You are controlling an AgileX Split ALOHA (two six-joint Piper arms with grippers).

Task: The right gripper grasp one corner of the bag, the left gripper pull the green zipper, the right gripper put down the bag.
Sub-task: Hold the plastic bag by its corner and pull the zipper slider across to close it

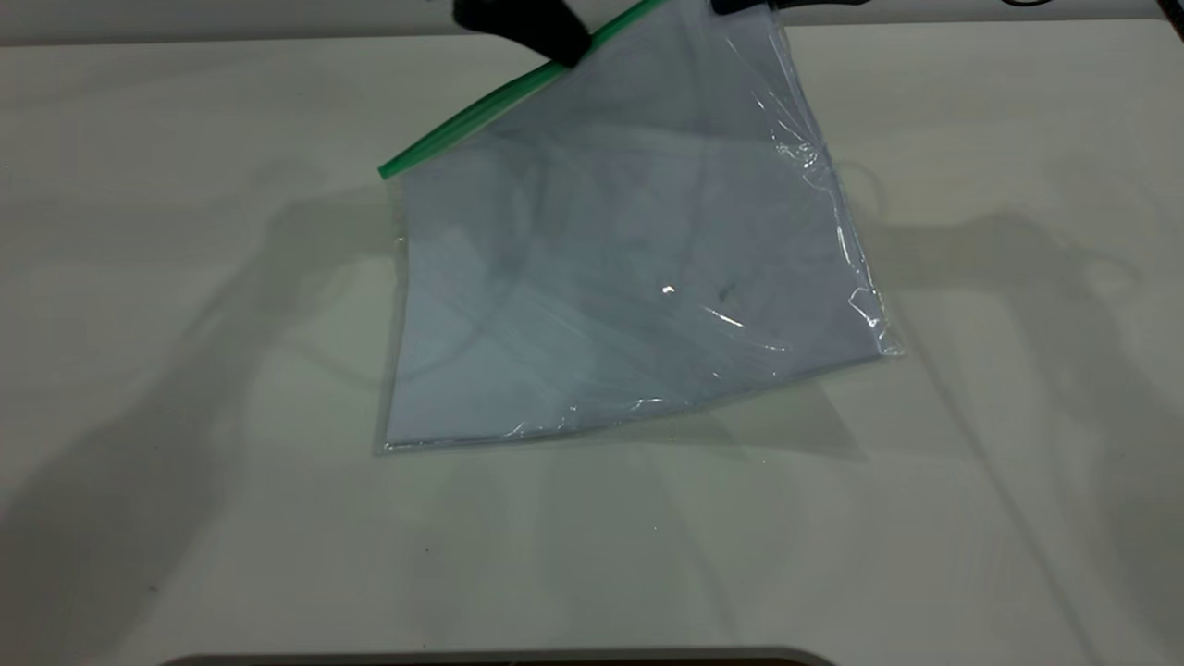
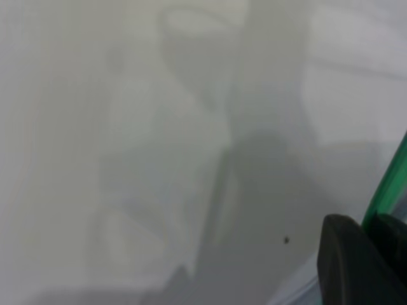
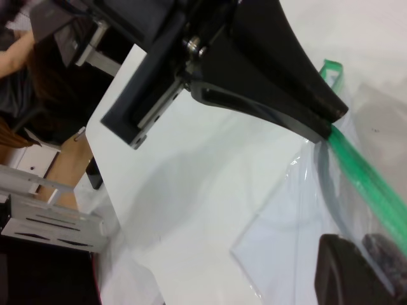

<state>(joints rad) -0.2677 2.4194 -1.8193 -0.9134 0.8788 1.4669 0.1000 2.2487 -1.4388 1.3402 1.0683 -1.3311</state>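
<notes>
Next, my left gripper releases the green zipper at its low end (image 1: pixel 400 183), by the clear bag's free upper corner.
The clear bag (image 1: pixel 629 277), with white paper inside, hangs tilted. Its lower edge is raised off the table toward the right and its top edge is lifted. My right gripper (image 1: pixel 740 7) is shut on the bag at its upper corner, at the high end of the green zipper (image 1: pixel 481 111). In the right wrist view its fingertips (image 3: pixel 346 273) pinch the plastic (image 3: pixel 286 241) just beside the green zipper (image 3: pixel 369 181). My left gripper (image 1: pixel 566 48) is shut on the green zipper partway along it. In the left wrist view the zipper (image 2: pixel 388 184) runs between the gripper's (image 2: pixel 374 234) dark fingers. I cannot make out the slider tab.
The white table (image 1: pixel 185 370) spreads all round the bag and carries the arms' shadows. In the right wrist view the table's edge (image 3: pixel 105 190) drops off to metal frames and a seated person (image 3: pixel 25 70) beyond.
</notes>
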